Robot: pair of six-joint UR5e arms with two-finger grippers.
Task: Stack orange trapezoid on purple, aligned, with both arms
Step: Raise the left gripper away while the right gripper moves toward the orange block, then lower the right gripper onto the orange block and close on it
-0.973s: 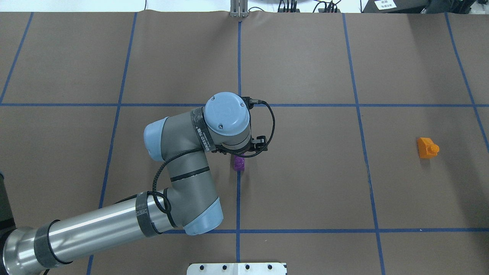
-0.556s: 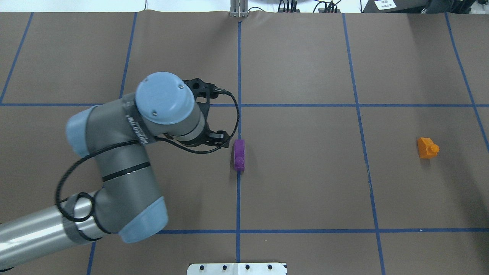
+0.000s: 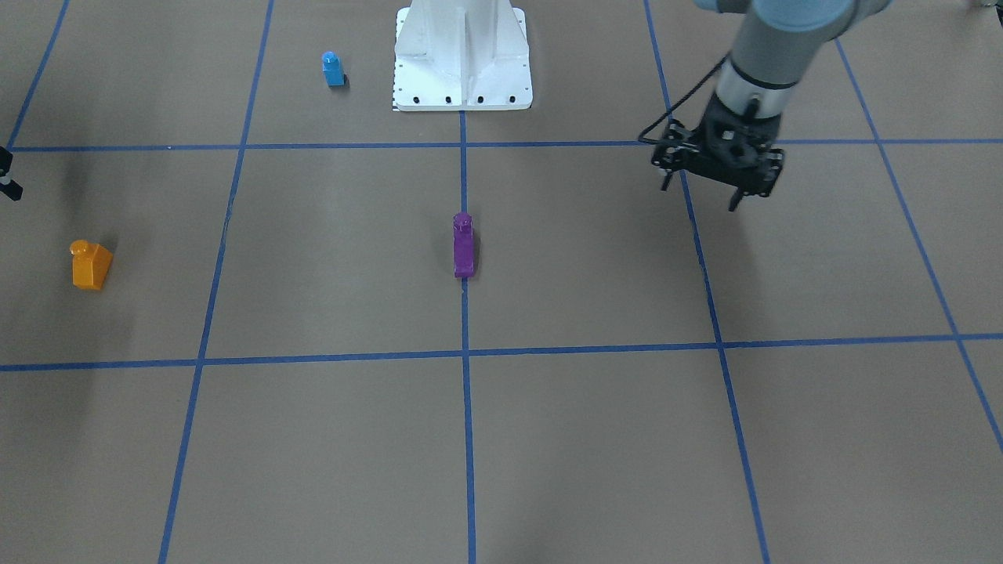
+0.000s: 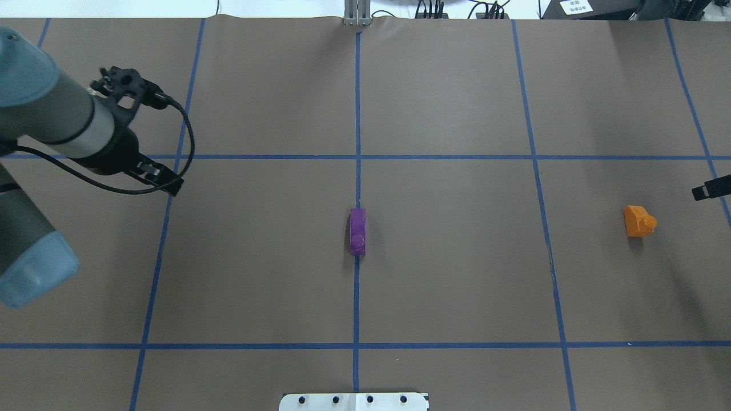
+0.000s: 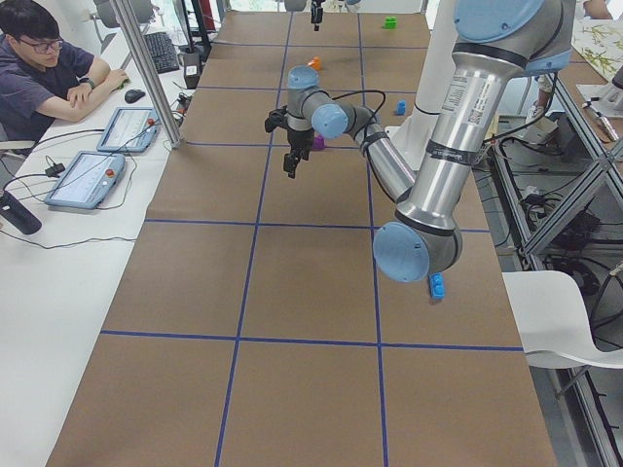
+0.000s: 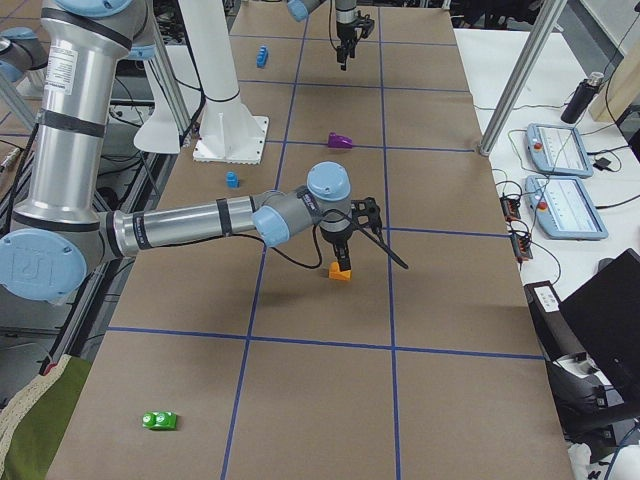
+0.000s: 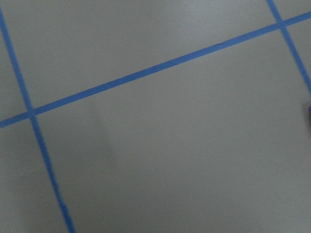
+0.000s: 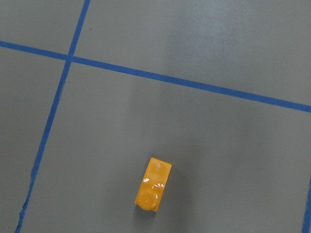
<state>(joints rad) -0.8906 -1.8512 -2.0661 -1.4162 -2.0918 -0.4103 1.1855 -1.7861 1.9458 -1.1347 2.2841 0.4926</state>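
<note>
The robot's right gripper needs to close on the stud end [image 3: 81, 250] [image 8: 148, 196] of the orange trapezoid, so that the trapezoid's sloped end is left sticking out beyond the fingers.
The purple brick [image 4: 357, 230] lies on the centre tape line, alone and untouched; it also shows in the front view [image 3: 463, 244]. The orange trapezoid [image 4: 638, 221] sits on the table at the right, stud up, and shows in the right wrist view [image 8: 153, 184]. My left gripper [image 3: 701, 196] is open and empty, raised above the table well to the left of the purple brick. My right gripper [image 6: 343, 258] hovers well above the orange trapezoid, off to its right. Only one finger tip [image 4: 711, 188] shows at the overhead edge, so I cannot tell if the gripper is open.
A small blue brick [image 3: 333, 69] stands near the white robot base [image 3: 462, 86]. A long blue brick [image 6: 261, 55] and a green brick [image 6: 160, 420] lie near the table's ends. Blue tape lines grid the brown table. An operator [image 5: 44, 68] sits at the far side.
My left arm has drawn away from the purple brick, up and far to the left. The purple brick stays on the centre line. My right gripper's tip has come in at the right edge.
</note>
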